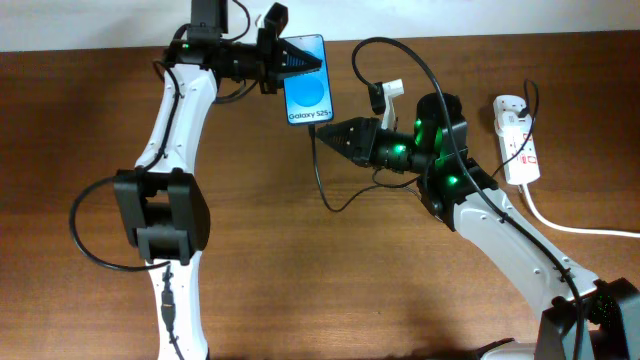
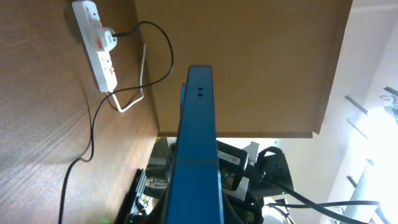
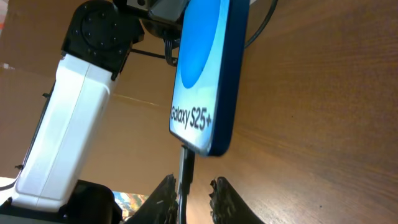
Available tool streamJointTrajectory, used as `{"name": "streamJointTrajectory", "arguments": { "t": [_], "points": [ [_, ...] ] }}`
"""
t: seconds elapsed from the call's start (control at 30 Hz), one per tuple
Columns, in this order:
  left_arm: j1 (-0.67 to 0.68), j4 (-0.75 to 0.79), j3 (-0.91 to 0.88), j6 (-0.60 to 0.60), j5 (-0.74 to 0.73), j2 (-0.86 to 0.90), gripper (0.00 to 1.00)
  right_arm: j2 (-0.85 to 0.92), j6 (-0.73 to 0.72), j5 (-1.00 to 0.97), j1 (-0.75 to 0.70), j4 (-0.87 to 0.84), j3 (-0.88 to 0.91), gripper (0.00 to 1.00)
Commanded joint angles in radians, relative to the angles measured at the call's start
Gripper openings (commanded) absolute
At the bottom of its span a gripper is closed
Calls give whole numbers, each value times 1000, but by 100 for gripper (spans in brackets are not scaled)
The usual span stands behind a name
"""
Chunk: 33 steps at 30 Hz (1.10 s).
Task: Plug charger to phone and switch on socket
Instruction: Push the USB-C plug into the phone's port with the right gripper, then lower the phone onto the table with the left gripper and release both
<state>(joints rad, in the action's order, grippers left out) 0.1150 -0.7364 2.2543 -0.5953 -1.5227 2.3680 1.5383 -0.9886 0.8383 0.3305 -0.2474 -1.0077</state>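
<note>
Next, my left gripper sets the phone down flat on the table (image 1: 302,161) between my arms, with the black cable still plugged into its bottom end.
My left gripper (image 1: 283,58) is shut on the top end of the phone (image 1: 306,85) and holds it above the table, blue screen up. The left wrist view shows the phone edge-on (image 2: 198,137). The charger's plug (image 3: 185,163) meets the phone's bottom edge (image 3: 208,74) and looks inserted. My right gripper (image 3: 191,190) is open around the plug, which rests against the left finger with a gap to the right finger. The thin black cable (image 1: 318,178) hangs down from the phone and curves right. The socket (image 1: 517,140) lies at the far right, with the charger's adapter plugged in.
The socket strip (image 2: 99,43) and its thick white cord (image 1: 570,225) lie on the brown table (image 1: 300,270) right of my right arm. The charger cable (image 2: 93,118) trails across the table from the strip. A black robot cable (image 1: 400,45) arcs above my right arm.
</note>
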Motion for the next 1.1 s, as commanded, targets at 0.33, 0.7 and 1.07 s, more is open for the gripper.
{"name": "streamJointTrajectory", "arguments": {
  "t": [0.33, 0.7, 1.07],
  "points": [
    [-32, -33, -342, 314, 555, -4, 0, -9, 227, -26, -148, 291, -6, 49],
    [82, -136, -343, 362, 865, 64, 0, -14, 346, -148, -148, 518, -8, 50],
    [81, -137, -343, 362, 903, 81, 53, -14, 350, -159, -148, 517, -8, 50]
  ]
}}
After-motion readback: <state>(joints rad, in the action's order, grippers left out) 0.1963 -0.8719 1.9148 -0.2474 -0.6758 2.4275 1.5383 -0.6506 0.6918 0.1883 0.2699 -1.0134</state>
